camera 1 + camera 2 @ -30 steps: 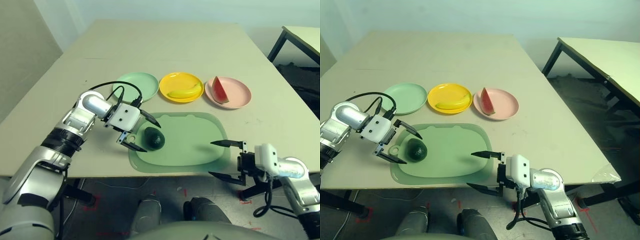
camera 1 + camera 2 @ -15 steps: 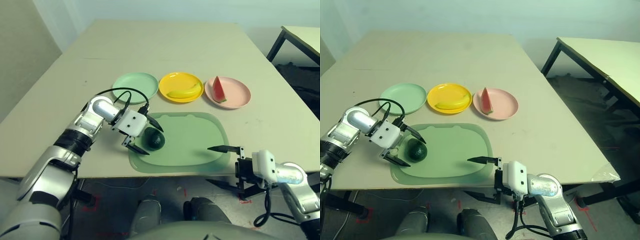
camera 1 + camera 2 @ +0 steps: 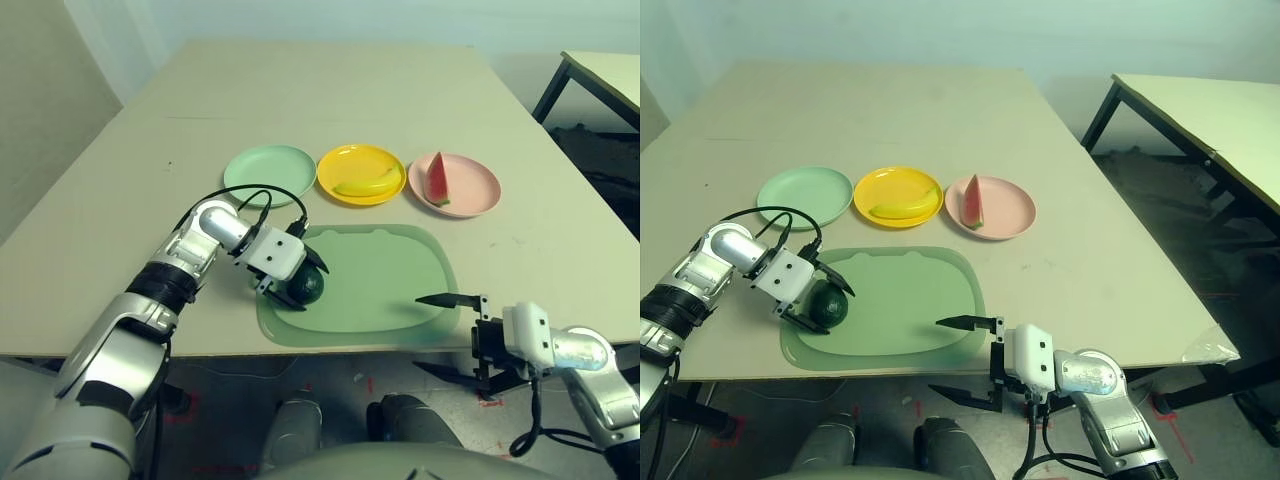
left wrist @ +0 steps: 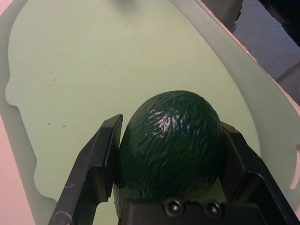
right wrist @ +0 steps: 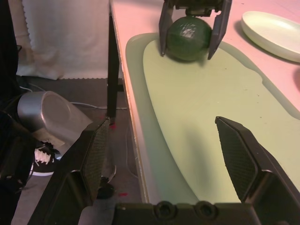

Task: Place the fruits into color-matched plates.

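Next, my left gripper lets go of the avocado in the mint green plate point(image 3: 251, 168), on its side away from the yellow plate.
The dark green avocado point(image 3: 309, 287) lies at the left end of the green mat point(image 3: 385, 285). My left gripper point(image 3: 299, 282) is shut on the avocado point(image 4: 171, 136), with a black finger pressed against each side, and it rests on the mat. The mint green plate point(image 3: 268, 163) holds nothing. The banana point(image 3: 368, 182) lies in the yellow plate point(image 3: 358, 154). The watermelon wedge point(image 3: 436, 180) stands in the pink plate point(image 3: 473, 187). My right gripper point(image 3: 417, 333) is open at the table's front edge, beyond the mat's right corner, holding nothing.
The three plates stand in a row just behind the mat. A black cable point(image 3: 232, 197) loops over my left wrist. A second table point(image 3: 1200, 110) stands off to the right. Bare tabletop point(image 3: 330, 90) stretches behind the plates.
My left gripper moved right onto the avocado and its fingers closed on it. My right gripper drew back toward the table's front edge and stayed open.
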Controlling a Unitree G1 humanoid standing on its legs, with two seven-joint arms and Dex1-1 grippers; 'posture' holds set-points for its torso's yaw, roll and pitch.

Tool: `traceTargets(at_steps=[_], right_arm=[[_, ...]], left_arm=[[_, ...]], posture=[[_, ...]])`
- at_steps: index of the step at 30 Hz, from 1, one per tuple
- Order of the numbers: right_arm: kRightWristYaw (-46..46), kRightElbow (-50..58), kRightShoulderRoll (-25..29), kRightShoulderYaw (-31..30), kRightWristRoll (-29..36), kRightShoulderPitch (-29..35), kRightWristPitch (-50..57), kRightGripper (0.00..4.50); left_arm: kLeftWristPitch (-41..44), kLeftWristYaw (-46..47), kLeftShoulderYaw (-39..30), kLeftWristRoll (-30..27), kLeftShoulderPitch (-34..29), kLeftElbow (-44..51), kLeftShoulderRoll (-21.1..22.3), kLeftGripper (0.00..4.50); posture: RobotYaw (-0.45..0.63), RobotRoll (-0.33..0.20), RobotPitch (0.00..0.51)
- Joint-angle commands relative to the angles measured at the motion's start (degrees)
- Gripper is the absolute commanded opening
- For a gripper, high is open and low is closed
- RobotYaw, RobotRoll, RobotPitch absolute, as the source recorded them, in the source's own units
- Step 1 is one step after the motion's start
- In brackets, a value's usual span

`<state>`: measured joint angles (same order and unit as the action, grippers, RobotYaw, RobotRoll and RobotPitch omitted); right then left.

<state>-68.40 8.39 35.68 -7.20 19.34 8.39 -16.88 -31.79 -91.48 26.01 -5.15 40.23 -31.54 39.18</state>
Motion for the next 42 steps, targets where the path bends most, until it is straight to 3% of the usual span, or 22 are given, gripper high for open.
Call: traceTargets(at_steps=[1, 5, 10, 17, 22, 26, 31, 42], right_arm=[[0.33, 0.17, 0.66, -0.28, -0.79, 0.11, -0.31, 4.50], [1.64, -0.26, 0.06, 0.07, -0.24, -0.34, -0.01, 4.50], [5.61, 0.42, -2.10, 0.81, 0.87, -1.00, 1.91, 4.50], [17.46, 1.44, -8.68, 3.40, 1.16, -1.59, 6.93, 4.50], [26.01, 1.31, -11.61, 5.05, -1.59, -1.13, 10.46, 4.50], [28.31, 2.46, -12.20, 5.03, -2.27, 0.21, 11.31, 4.50], [29.68, 4.58, -12.30, 4.65, -2.90, 2.58, 11.66, 4.50], [30.75, 6.90, -11.75, 4.93, -3.05, 4.71, 12.86, 4.50]], left_arm=[[0.38, -0.68, -0.71, 0.59, -0.34, -0.37, -0.14, 3.28], [1.25, -0.81, -2.16, -0.13, 0.36, -0.33, 0.65, 3.28], [0.10, 2.54, -5.85, 2.08, 7.03, -7.84, 2.02, 3.28], [-5.57, 16.86, -6.32, 13.52, 18.81, -27.76, 3.65, 3.27], [-5.88, 30.79, -5.23, 21.43, 23.61, -37.01, 2.35, 3.27], [-4.54, 42.83, -2.50, 28.53, 25.52, -41.38, 1.09, 3.27], [-0.27, 53.25, -0.94, 33.49, 26.67, -44.66, -1.81, 3.27], [4.94, 58.53, -0.19, 37.54, 25.68, -46.74, -5.82, 3.27]], posture=[[0.03, 0.000, 0.054], [0.03, 0.000, 0.054], [0.05, 0.000, 0.061], [0.04, 0.000, 0.066], [0.02, 0.000, 0.070], [0.00, 0.000, 0.073], [-0.02, 0.000, 0.079], [-0.06, 0.000, 0.089]])
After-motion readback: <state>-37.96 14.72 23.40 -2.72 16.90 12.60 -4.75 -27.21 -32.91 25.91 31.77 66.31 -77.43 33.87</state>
